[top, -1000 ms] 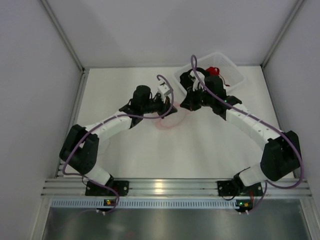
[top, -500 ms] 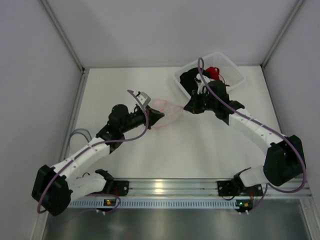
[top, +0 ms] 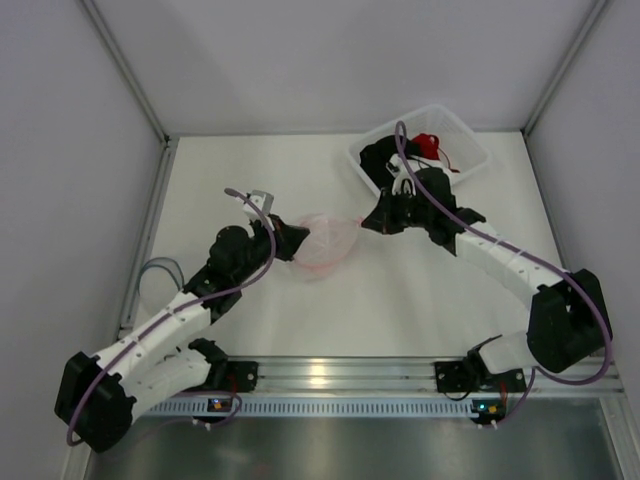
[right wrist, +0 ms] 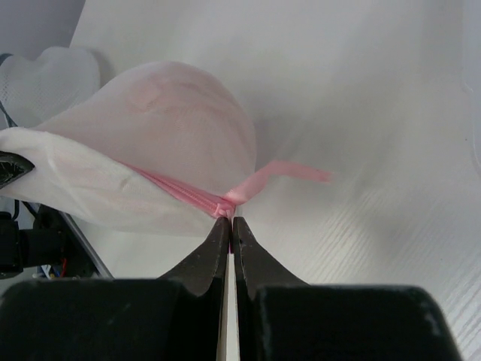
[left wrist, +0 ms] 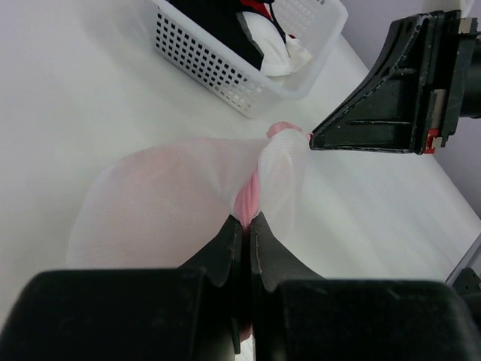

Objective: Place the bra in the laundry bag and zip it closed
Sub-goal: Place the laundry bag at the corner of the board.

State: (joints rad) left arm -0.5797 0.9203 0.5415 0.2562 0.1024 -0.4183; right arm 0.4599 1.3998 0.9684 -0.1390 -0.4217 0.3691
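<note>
My left gripper is holding the laundry bag, stretched over the middle of the table. It will let it go on the table's back corner (top: 221, 166) away from the white basket.
The laundry bag (top: 325, 242), white mesh with a pink zipper, hangs stretched between my two grippers over the middle of the table. My left gripper (top: 297, 246) is shut on the zipper edge at the bag's left end (left wrist: 246, 222). My right gripper (top: 368, 222) is shut on the zipper's far end (right wrist: 230, 219), where a pink tab (right wrist: 294, 171) sticks out. The bag (right wrist: 176, 124) bulges, and a faint pink tint shows through its mesh (left wrist: 161, 207). The bra itself cannot be made out plainly.
A white perforated basket (top: 462, 125) with red and black clothes (top: 428, 142) stands at the back right, just behind the right arm; its wall (left wrist: 218, 71) shows in the left wrist view. White enclosure walls stand on three sides. A metal rail (top: 330, 375) runs along the near edge.
My left arm has drawn back toward the near left and its jaws have stayed shut on the bag's zipper edge, pulling the bag out between the grippers. The right gripper has barely shifted.
</note>
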